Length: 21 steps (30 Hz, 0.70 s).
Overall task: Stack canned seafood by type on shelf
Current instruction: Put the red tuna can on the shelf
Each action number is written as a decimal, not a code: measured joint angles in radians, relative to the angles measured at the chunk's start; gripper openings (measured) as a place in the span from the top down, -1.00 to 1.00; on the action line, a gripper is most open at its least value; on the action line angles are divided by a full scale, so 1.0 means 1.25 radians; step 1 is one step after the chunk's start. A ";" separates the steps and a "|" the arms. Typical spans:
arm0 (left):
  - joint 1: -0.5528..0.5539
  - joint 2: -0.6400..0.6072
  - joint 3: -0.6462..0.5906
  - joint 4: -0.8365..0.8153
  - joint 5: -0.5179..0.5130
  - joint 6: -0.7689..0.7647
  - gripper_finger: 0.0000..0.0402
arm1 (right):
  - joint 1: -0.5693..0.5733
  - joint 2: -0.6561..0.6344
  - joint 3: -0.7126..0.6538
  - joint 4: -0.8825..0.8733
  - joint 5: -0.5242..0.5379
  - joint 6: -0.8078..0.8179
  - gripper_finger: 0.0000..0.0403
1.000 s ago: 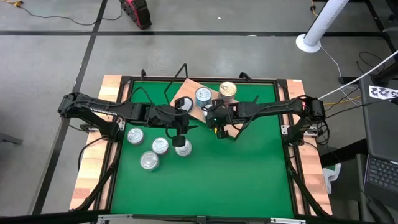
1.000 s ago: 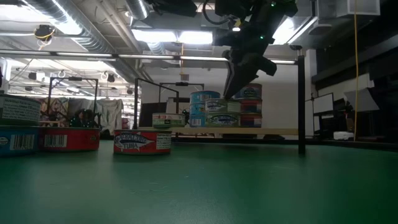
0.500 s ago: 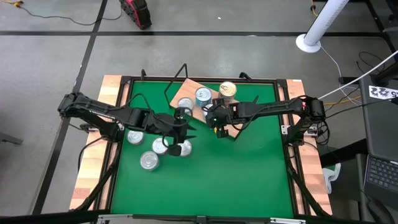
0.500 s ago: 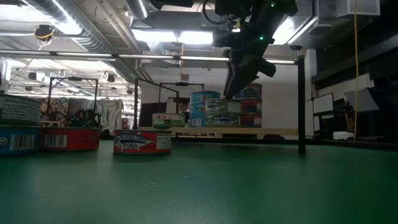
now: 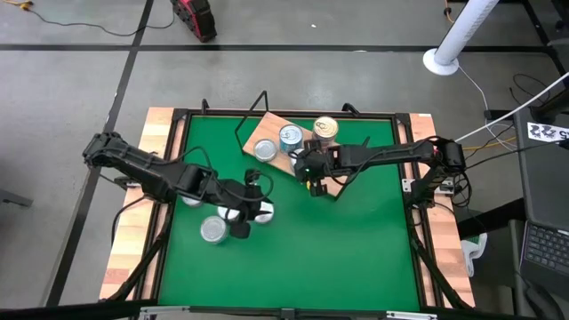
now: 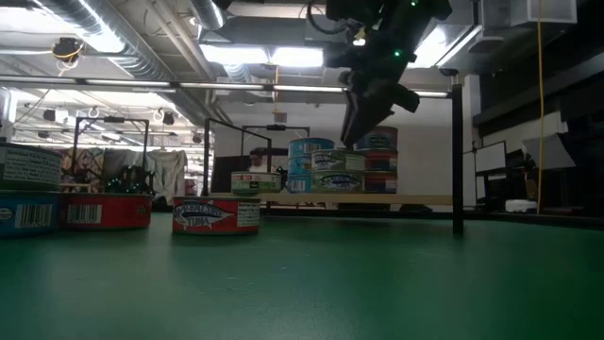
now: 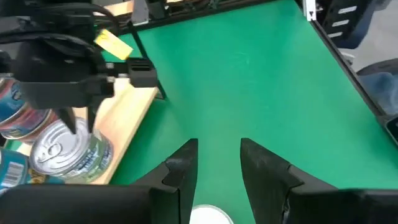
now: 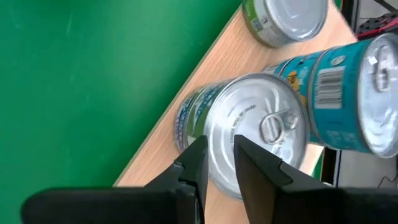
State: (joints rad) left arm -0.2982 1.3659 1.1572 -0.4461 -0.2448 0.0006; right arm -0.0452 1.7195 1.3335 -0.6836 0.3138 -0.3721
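Observation:
Next, my left gripper goes to the near-side edge (image 5: 265,220) (image 7: 229,218) of the loose tin closest to the shelf and closes there.
The shelf (image 5: 275,142) is a light wooden board at the table's far side and carries several tins: a silver-lidded one (image 5: 264,149), a teal one (image 5: 290,135) and a gold-topped one (image 5: 326,129). My right gripper (image 8: 216,155) hangs over a silver lid (image 8: 255,134) at the board's near edge, its fingers a narrow gap apart. In the low view it (image 6: 351,132) stands at the top of the tin stacks (image 6: 326,170). My left gripper (image 7: 217,158) is part open, high over the loose tins (image 5: 213,230) on the mat, with one lid (image 7: 208,215) showing between its fingers. My right gripper points down at the silver lid (image 8: 249,124) of a tin on the shelf, with both fingertips over the lid. Whether they touch it I cannot tell.
Loose tins stand on the green mat at the near left (image 6: 215,215), (image 6: 104,210), (image 6: 24,212). The mat's right and near parts (image 5: 356,249) hold nothing. A black frame post (image 6: 458,151) stands at the table's edge beside the shelf.
My left gripper has drawn back from beside the shelf toward the table's near edge and now sits over the loose tins. My right gripper has kept its place above the shelf tin.

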 joint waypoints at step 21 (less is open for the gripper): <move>-0.077 0.026 -0.140 -0.015 -0.002 -0.126 0.43 | 0.090 0.000 0.106 -0.145 -0.008 0.048 0.61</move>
State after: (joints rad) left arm -0.3950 1.3987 0.9817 -0.4644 -0.2473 -0.1567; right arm 0.0674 1.7195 1.4654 -0.8643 0.3037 -0.3119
